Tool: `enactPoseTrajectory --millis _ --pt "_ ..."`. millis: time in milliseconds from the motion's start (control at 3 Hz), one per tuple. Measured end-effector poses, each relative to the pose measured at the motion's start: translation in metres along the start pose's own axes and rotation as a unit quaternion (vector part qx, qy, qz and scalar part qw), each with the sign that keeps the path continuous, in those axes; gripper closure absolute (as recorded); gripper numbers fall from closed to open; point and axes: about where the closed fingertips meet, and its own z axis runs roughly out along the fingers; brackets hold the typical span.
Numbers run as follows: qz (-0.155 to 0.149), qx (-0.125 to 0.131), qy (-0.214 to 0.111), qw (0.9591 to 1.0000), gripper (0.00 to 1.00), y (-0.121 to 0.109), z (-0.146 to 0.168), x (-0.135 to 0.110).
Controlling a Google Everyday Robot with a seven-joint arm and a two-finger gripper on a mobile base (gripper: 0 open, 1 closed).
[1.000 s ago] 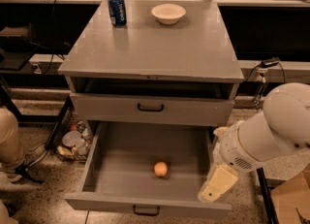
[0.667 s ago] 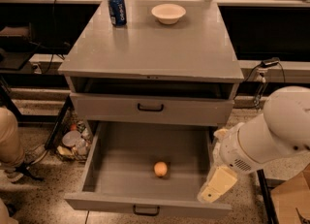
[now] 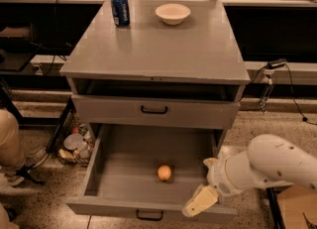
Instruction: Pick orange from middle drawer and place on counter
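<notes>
The middle of the orange [image 3: 164,173] in the open middle drawer is the next place my gripper will go to, and it should close there.
The orange [image 3: 164,172] lies on the flat grey floor of the open middle drawer [image 3: 130,159], slightly right of centre and toward the front. My gripper [image 3: 199,201] is at the drawer's front right corner, low over the front edge, to the right of the orange and a little nearer the camera, not touching it. The white arm [image 3: 270,166] reaches in from the right. The counter [image 3: 158,49] is the grey top of the cabinet above.
A blue soda can [image 3: 120,9] and a white bowl [image 3: 173,13] stand at the back of the counter. The closed drawer front [image 3: 153,110] sits above the open drawer. A person's leg [image 3: 7,143] and floor clutter [image 3: 74,143] are at the left.
My arm and gripper have moved down and to the left, toward the drawer's front right corner and closer to the orange. The orange has not moved.
</notes>
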Motion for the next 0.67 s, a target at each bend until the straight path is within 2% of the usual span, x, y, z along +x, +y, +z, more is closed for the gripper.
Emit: enactPoseTrajectory --millis 333,667 --pt "0.029 -0.003 -0.057 0.9980 0.00 -0.017 0.064 0.009" --pt "0.058 0.001 -0.076 0.9954 0.00 -0.028 0.099 0.022"
